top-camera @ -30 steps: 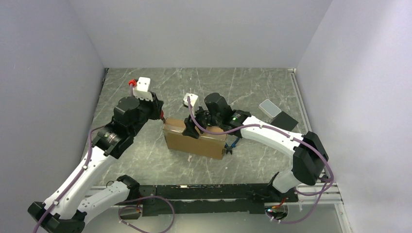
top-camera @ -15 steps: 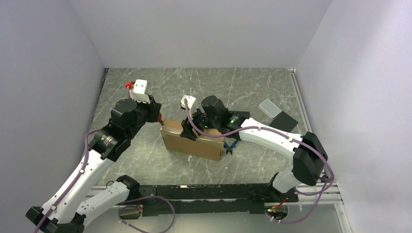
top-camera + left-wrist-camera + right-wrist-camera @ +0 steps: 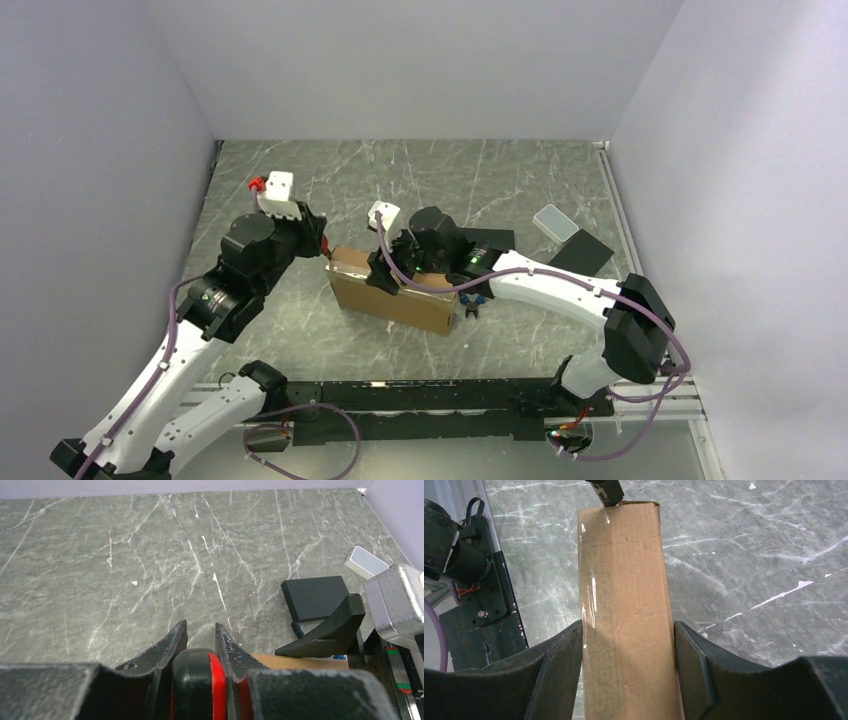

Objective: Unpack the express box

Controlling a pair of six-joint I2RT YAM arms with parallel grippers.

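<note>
Next, I lay the express box, now standing on edge mid-table, flat with my right gripper on the tabletop point(image 3: 363, 293), between the black-and-red tool and the black rail.
The express box point(image 3: 392, 292) is a brown cardboard carton standing on its long edge mid-table. My right gripper point(image 3: 386, 268) reaches down over its top edge and is shut on it. In the right wrist view the box point(image 3: 624, 595) fills the gap between the two fingers point(image 3: 559, 665). My left gripper point(image 3: 325, 247) is at the box's left end, shut on a black-and-red tool point(image 3: 200, 680). The tool's tip point(image 3: 606, 492) touches the left end of the box. A strip of the box point(image 3: 300, 661) shows in the left wrist view.
Two flat black pads point(image 3: 492, 240) point(image 3: 585, 252) and a small translucent white case point(image 3: 556, 222) lie right of the box. Blue-handled pliers point(image 3: 470, 303) lie by the box's right end. Walls close in left, back and right.
Both grippers and the box have shifted a little to the left. The left wrist has swung leftward with the tool still at the box's left end.
</note>
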